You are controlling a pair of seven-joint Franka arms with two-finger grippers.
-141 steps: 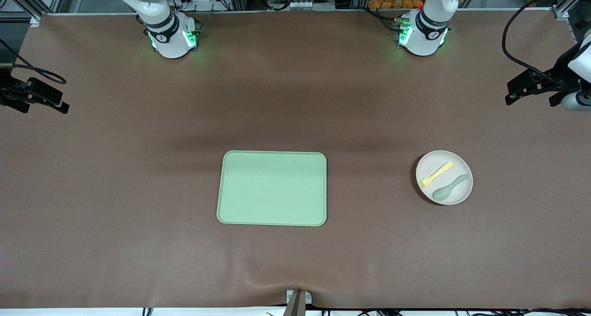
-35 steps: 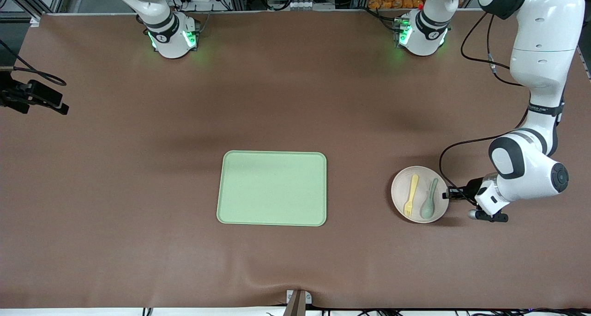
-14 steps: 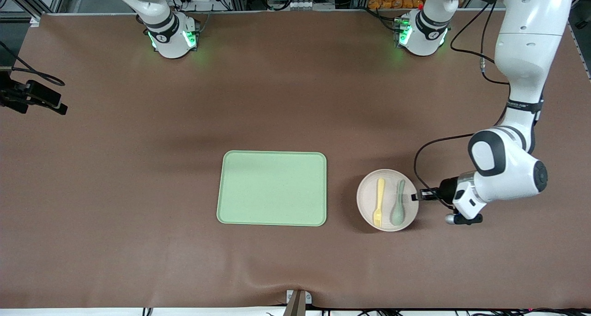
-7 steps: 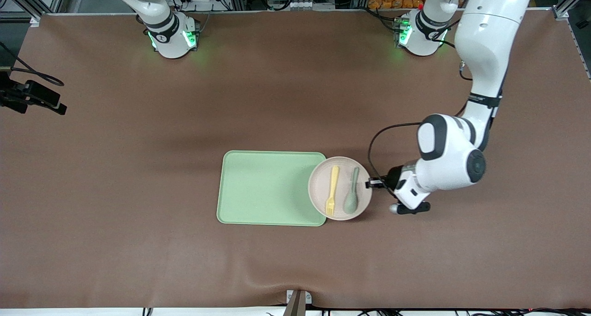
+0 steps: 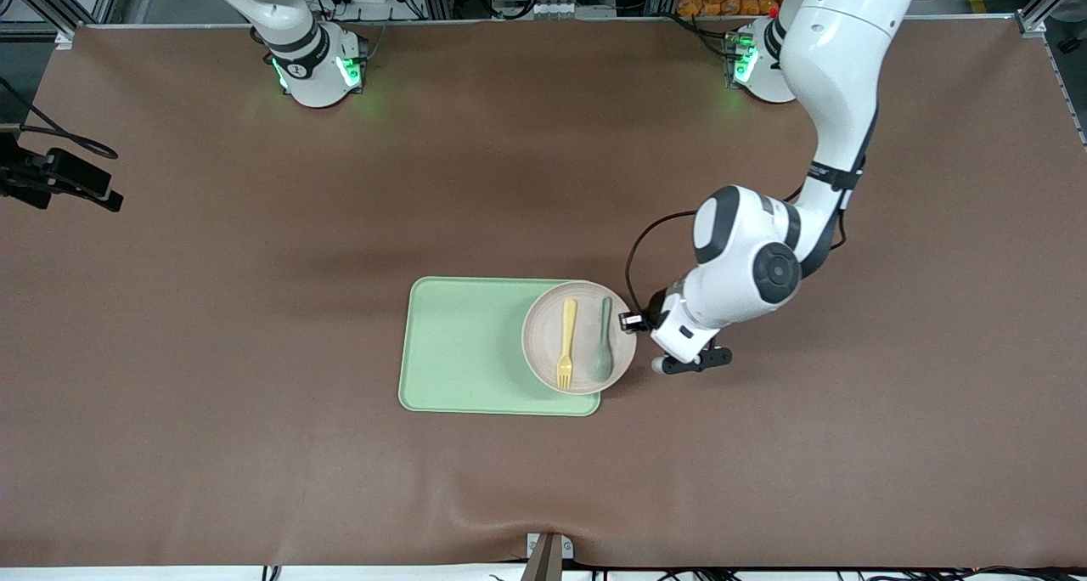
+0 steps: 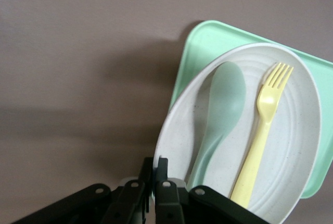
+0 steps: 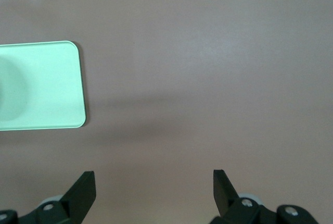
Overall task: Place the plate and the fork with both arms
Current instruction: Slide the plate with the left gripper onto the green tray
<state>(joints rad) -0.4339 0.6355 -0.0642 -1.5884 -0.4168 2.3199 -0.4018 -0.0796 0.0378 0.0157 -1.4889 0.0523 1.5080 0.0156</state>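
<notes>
The off-white plate, now held over the tray's end, will be let go by my left gripper inside the light-green tray's rim [image 5: 539,351], at the end closest to that gripper.
The off-white speckled plate [image 5: 543,343] carries the pale-yellow fork [image 5: 566,343] and a grey-green spoon [image 5: 604,350], lying side by side. My left gripper [image 5: 631,321] is shut on the plate's rim and holds it over the end of the light-green tray [image 5: 459,352] toward the left arm. The left wrist view shows the plate [image 6: 296,146], fork [image 6: 263,130], spoon [image 6: 223,104] and the gripper [image 6: 154,164] clamped on the rim. My right gripper [image 5: 102,194] waits open and empty over the table at the right arm's end, and in its own wrist view [image 7: 153,179] it has nothing between its fingers.
The tray also shows in the left wrist view [image 6: 208,36] under the plate, and one end of it shows in the right wrist view [image 7: 47,78]. Brown table cover [image 5: 255,445] lies all around the tray.
My left arm has carried the plate, with fork and spoon on it, from the table toward the right arm's end, until it is over the tray's end. The right arm has not moved.
</notes>
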